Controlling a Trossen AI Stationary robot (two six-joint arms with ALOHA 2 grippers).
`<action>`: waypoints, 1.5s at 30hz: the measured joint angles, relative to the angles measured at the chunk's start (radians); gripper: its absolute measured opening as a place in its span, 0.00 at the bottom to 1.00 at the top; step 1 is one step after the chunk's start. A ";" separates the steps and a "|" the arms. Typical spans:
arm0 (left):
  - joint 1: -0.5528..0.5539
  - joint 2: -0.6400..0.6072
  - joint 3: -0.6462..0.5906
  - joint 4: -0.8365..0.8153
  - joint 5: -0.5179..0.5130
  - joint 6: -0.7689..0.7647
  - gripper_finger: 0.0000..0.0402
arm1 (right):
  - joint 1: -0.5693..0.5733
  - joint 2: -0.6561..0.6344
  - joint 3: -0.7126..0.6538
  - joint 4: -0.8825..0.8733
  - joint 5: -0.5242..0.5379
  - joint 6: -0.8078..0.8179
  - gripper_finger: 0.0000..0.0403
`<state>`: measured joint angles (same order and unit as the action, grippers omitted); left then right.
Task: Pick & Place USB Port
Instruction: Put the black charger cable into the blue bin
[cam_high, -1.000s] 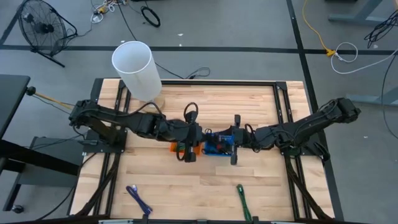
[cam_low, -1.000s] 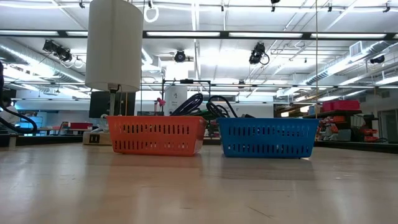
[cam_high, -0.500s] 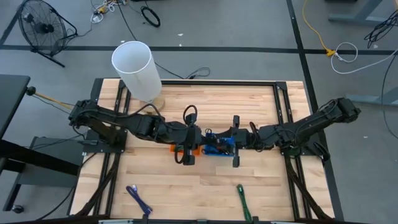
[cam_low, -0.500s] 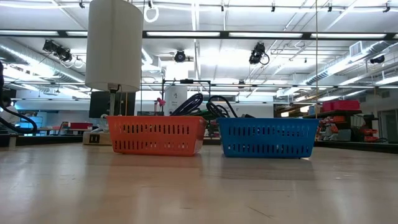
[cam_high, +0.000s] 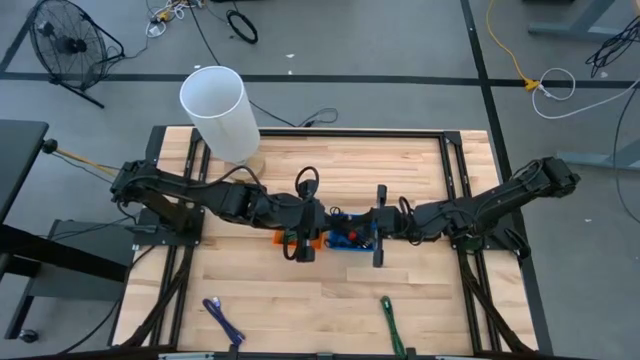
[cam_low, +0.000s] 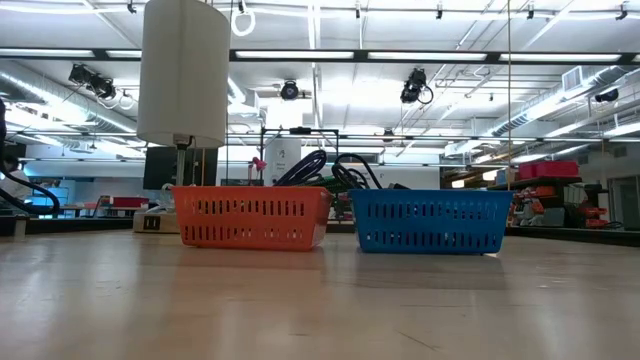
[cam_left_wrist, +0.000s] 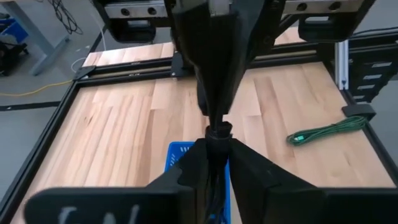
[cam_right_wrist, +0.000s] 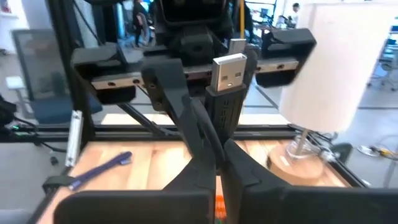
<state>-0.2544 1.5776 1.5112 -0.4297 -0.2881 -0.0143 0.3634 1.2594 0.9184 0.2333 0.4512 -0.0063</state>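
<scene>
The robot's right gripper will set the black USB plug and its cable down in the middle of the blue basket (cam_high: 352, 231). The plug is now held above the baskets.
An orange basket (cam_low: 252, 218) and a blue basket (cam_low: 430, 222) stand side by side mid-table, with black cables (cam_low: 330, 168) rising out of them. Both arms meet above them. My right gripper (cam_right_wrist: 217, 155) is shut on a black USB plug (cam_right_wrist: 222, 109), whose silver metal end (cam_right_wrist: 229, 71) sticks out past the fingertips toward the left arm. My left gripper (cam_left_wrist: 217, 163), over the orange basket (cam_high: 283, 238), has a black cable end (cam_left_wrist: 217, 132) between its fingers, just in front of the right gripper's tips. My left gripper has the black cable end (cam_left_wrist: 217, 146) between its two fingers, coming level from the table's left. The fingers hide the place of contact, and how far back the cable reaches cannot be told. My right gripper pinches the plug's black body at its rear (cam_right_wrist: 217, 134) between its two fingers, coming level from the table's right. The plug lies along the fingers, metal end free, lifted clear above the blue basket (cam_high: 345, 240).
A tall white cylinder lamp (cam_high: 218, 112) stands at the far left of the table. A blue cable (cam_high: 225, 320) and a green cable (cam_high: 392, 325) lie near the front edge. Black frame rails run along the table's sides.
My right gripper has edged a little toward the table's left, closer to the left gripper, over the blue basket. The baskets have stayed in place.
</scene>
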 joint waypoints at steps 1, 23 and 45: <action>-0.001 0.000 0.000 -0.004 -0.001 0.000 0.18 | 0.000 0.000 0.000 -0.012 0.012 0.005 0.01; -0.003 0.000 0.000 -0.141 -0.022 -0.001 0.23 | -0.062 -0.037 0.000 -0.577 -0.007 0.402 0.00; -0.007 0.000 0.000 -0.148 -0.021 -0.027 0.23 | -0.121 0.088 -0.001 -0.807 -0.156 0.632 0.00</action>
<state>-0.2615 1.5772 1.5116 -0.5774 -0.3096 -0.0414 0.2420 1.3478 0.9176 -0.5740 0.2951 0.6257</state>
